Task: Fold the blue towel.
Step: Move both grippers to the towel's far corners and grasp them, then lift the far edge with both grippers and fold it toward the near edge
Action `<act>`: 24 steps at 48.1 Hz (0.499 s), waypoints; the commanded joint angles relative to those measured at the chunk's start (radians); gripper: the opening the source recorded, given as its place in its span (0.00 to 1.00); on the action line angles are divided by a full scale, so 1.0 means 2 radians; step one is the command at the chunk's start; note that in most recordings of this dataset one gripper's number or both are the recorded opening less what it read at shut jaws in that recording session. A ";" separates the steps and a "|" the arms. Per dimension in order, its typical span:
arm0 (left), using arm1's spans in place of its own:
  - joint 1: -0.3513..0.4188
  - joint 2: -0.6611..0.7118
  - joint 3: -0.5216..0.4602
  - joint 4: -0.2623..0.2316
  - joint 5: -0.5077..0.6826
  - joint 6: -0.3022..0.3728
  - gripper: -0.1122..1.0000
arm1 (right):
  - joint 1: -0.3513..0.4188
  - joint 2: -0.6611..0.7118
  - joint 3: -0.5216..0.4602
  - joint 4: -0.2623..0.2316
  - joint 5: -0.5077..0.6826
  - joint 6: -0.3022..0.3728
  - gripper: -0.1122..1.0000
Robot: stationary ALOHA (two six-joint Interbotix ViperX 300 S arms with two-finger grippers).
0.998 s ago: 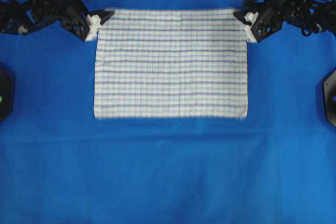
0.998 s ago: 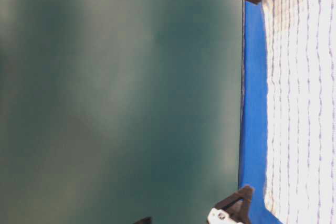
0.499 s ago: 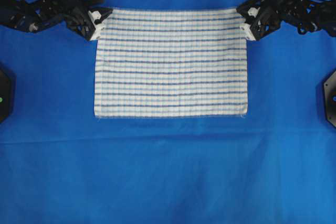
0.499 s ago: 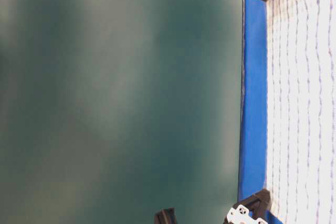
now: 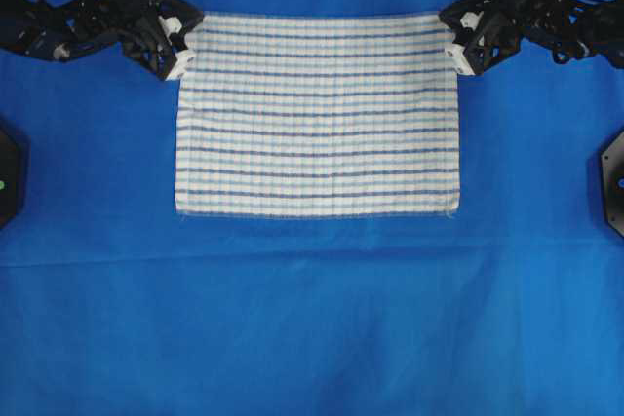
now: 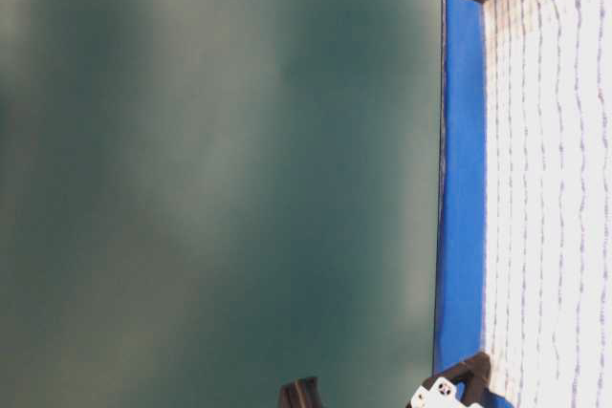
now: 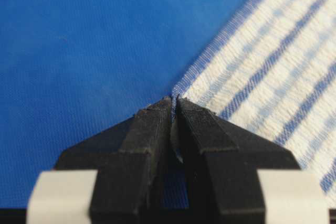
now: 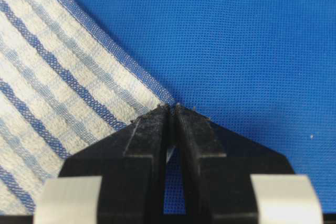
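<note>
I need to let go of the blue towel's far corner with my right gripper on top of the towel's near corner [image 5: 454, 208] along the same side.
The towel [image 5: 317, 114], white with thin blue stripes, lies flat and spread out on the blue table covering [image 5: 312, 319]. My left gripper [image 5: 181, 44] is at the towel's far left corner, and my right gripper [image 5: 456, 44] is at its far right corner. In the left wrist view the gripper [image 7: 173, 98] is shut, with the towel's [image 7: 273, 61] corner pinched at its tips. In the right wrist view the gripper [image 8: 172, 106] is shut the same way on the towel's [image 8: 52, 87] other far corner. The towel [image 6: 555, 188] also shows in the table-level view.
Black fixtures sit at the left edge [image 5: 8, 172] and right edge [image 5: 614, 182] of the overhead view. The table's far edge [image 6: 442, 188] runs close behind both grippers. Bare blue covering stretches in front of the towel.
Both grippers have closed from open onto the towel's two far corners. The towel still lies flat in the same place.
</note>
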 commanded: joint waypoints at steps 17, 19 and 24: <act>-0.009 -0.112 0.002 -0.001 0.054 0.015 0.13 | 0.014 -0.094 0.006 -0.001 0.034 0.002 0.17; -0.012 -0.120 0.004 -0.001 0.055 0.015 0.13 | 0.018 -0.101 0.007 0.000 0.039 0.002 0.17; -0.018 -0.131 0.010 -0.001 0.055 0.018 0.13 | 0.028 -0.114 0.010 0.000 0.048 0.002 0.17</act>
